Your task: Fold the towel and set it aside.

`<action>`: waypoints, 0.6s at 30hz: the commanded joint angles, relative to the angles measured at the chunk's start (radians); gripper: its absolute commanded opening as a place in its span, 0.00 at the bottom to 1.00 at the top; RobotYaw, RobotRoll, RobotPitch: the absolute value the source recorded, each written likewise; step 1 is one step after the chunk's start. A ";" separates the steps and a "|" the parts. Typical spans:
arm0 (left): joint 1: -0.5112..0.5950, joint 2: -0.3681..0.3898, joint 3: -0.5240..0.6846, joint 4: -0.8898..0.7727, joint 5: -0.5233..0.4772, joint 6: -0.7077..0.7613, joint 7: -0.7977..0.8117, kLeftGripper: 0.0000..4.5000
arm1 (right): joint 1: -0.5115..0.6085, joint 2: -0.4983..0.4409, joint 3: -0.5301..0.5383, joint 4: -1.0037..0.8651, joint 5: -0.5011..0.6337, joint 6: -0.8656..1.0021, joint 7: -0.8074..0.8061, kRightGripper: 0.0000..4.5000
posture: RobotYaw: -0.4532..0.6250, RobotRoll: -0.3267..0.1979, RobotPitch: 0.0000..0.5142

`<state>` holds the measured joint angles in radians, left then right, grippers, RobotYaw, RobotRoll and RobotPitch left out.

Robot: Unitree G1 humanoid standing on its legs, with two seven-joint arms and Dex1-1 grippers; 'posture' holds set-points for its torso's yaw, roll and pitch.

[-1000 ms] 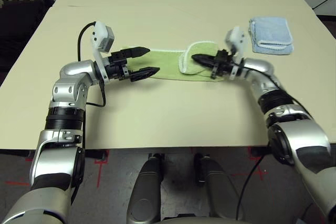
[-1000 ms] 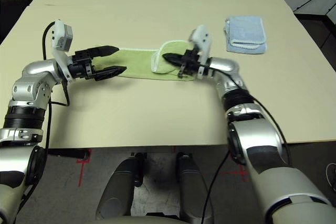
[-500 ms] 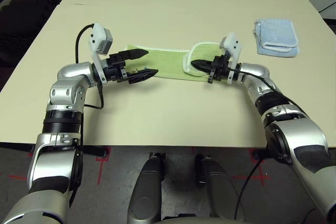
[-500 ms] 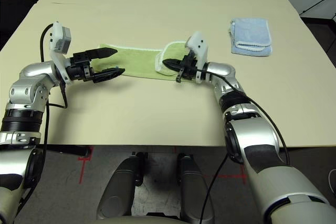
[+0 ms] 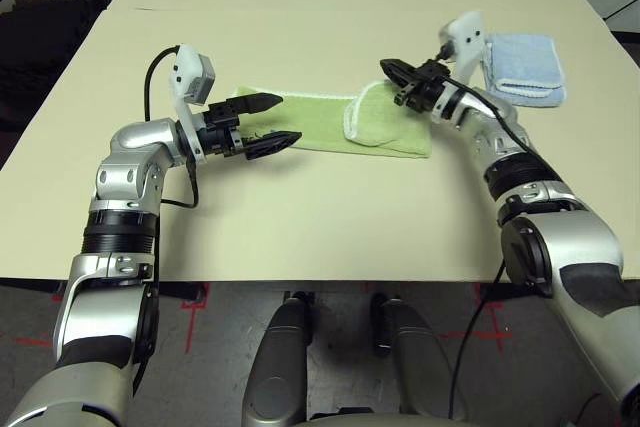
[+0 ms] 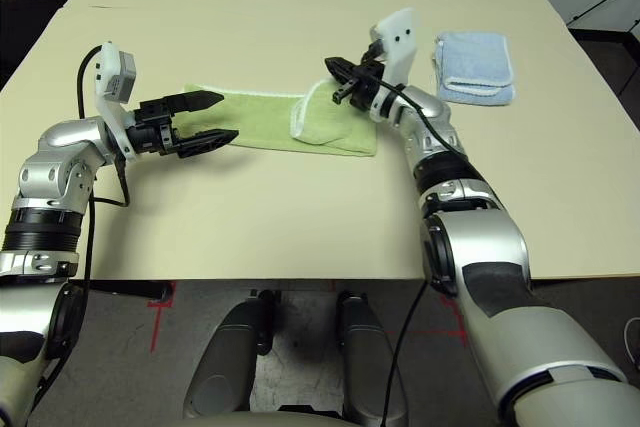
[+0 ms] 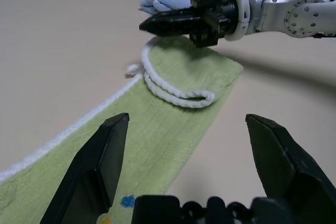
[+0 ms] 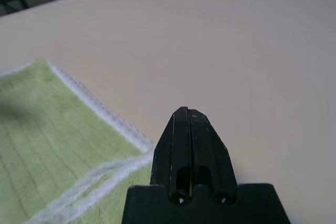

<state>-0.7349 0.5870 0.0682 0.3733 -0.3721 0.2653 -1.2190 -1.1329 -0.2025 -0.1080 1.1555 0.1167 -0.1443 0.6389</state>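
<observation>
Next, I bring my left gripper closed on the near corner (image 5: 245,131) of the light green towel, at the end that lies opposite the folded flap.
The light green towel (image 5: 330,123) lies as a long strip across the middle of the table, its white-edged right end folded back over itself (image 7: 178,80). My left gripper (image 5: 282,119) hovers open over the towel's left end, nothing between its fingers. My right gripper (image 5: 388,68) is shut and empty, raised just above the far right part of the towel, near the folded flap's edge. A small blue embroidered mark (image 7: 126,201) shows on the towel close to my left gripper.
A smaller light blue folded towel (image 5: 520,67) lies at the right of the table, just behind my right wrist. The beige table (image 5: 320,217) has bare room in front of the green towel and behind it.
My right gripper has lifted off the folded flap and moved up and away toward the far right, staying shut. The flap stays folded over. The left gripper has held its place.
</observation>
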 commanded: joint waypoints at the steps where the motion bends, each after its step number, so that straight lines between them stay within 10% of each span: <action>1: 0.023 -0.002 0.003 -0.023 -0.014 0.012 0.007 1.00 | 0.026 0.008 0.035 0.070 -0.060 0.015 -0.065 0.00 | 0.55 0.62 0.40; 9: 0.037 0.018 0.005 -0.047 -0.023 0.031 0.011 1.00 | 0.045 -0.011 -0.014 0.081 -0.034 -0.063 -0.035 0.00 | 0.55 0.62 0.40; 18: -0.011 0.007 0.004 0.044 -0.020 -0.049 -0.022 1.00 | 0.078 -0.183 -0.030 -0.227 0.134 -0.013 0.551 0.00 | 0.51 0.62 0.40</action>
<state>-0.7429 0.5956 0.0688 0.3947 -0.3909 0.2417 -1.2207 -1.0973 -0.3595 -0.1419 0.9959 0.2137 -0.2024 1.0850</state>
